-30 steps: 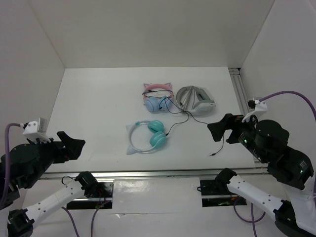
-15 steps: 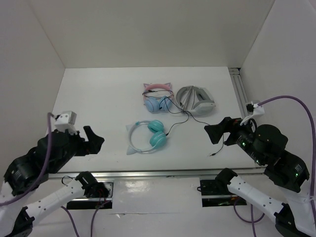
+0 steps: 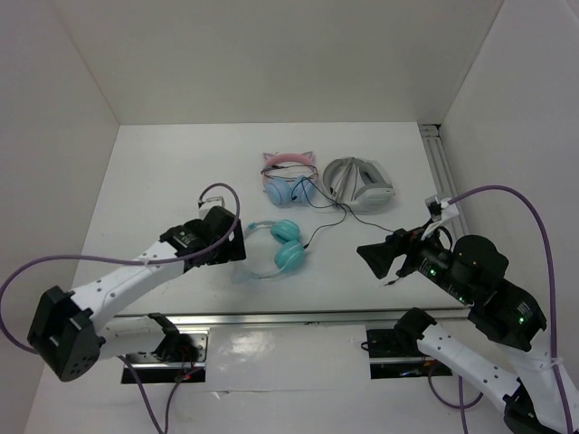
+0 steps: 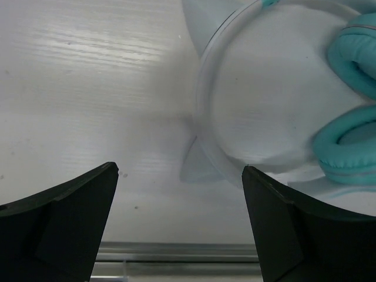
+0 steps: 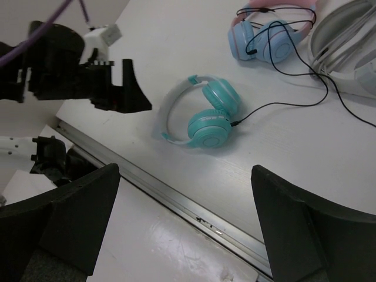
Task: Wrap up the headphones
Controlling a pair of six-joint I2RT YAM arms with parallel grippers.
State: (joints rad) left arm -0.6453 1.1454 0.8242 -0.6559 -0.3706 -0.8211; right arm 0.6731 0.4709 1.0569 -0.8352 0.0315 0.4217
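Observation:
My left gripper needs to close on the headband's middle [image 3: 244, 253] [image 4: 201, 106], between the pale cat ears of the headphones with teal cups.
The headphones [image 3: 289, 255] lie flat at the table's middle, teal cups to the right, pale headband [image 3: 242, 251] to the left. Their thin black cable [image 3: 324, 229] runs off to the right. My left gripper [image 3: 239, 244] is open and empty, low over the left side of the headband. In the left wrist view the headband [image 4: 204, 117] and teal cups [image 4: 352, 59] lie ahead of the open left gripper [image 4: 179, 217]. My right gripper [image 3: 375, 258] is open and empty, raised to the right of the headphones, which show in the right wrist view [image 5: 205, 120].
A pink cat-ear pair with light-blue cups [image 3: 289, 178] and a grey-white pair [image 3: 360, 183] lie behind, their cables crossing. A metal rail [image 3: 289, 316] runs along the near edge, another rail [image 3: 443, 172] along the right. White walls enclose the table.
My left arm has swung from the near left corner forward and right to the headband. My right gripper has drifted a little left and nearer.

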